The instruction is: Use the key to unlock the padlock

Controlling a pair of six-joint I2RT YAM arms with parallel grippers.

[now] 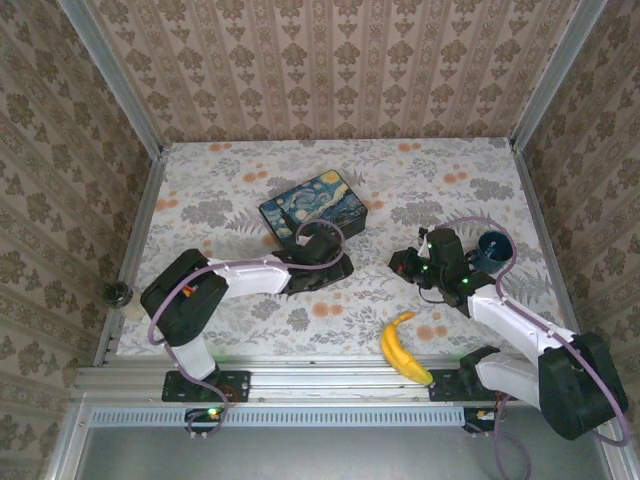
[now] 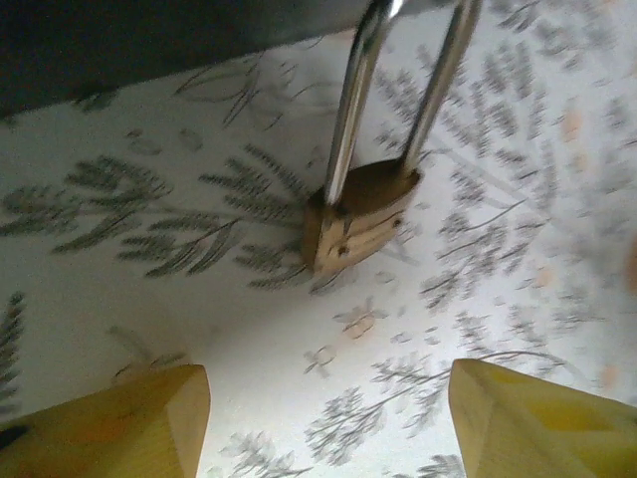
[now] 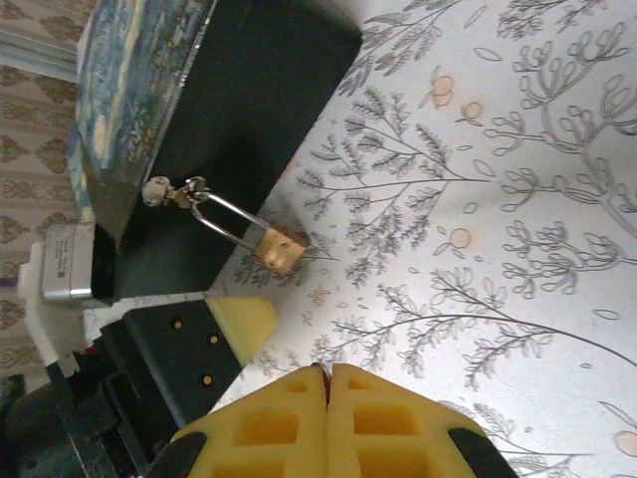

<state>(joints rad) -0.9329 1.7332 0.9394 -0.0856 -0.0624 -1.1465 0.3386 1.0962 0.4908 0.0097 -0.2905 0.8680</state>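
Note:
The padlock's shackle is slanted toward my open left gripper. I should line that gripper up square and grip the padlock's body (image 2: 361, 221) before the key goes in.
The small brass padlock (image 2: 356, 216) hangs by its silvery shackle (image 2: 350, 110) from the clasp on the dark front of the starry-night box (image 1: 312, 205), its body resting on the flowered tabletop. My left gripper (image 2: 328, 423) is open just short of the padlock, one yellow finger (image 2: 129, 423) on each side and nothing between them. In the right wrist view the padlock (image 3: 279, 249) lies ahead and to the left. My right gripper (image 3: 327, 373) is shut, with a thin dark sliver of the key pinched between its pad tips.
A banana (image 1: 403, 347) lies near the front edge between the arms. A blue object (image 1: 493, 247) sits behind the right gripper (image 1: 402, 262). The left gripper (image 1: 325, 262) crowds the box's front. Patterned walls close in the table.

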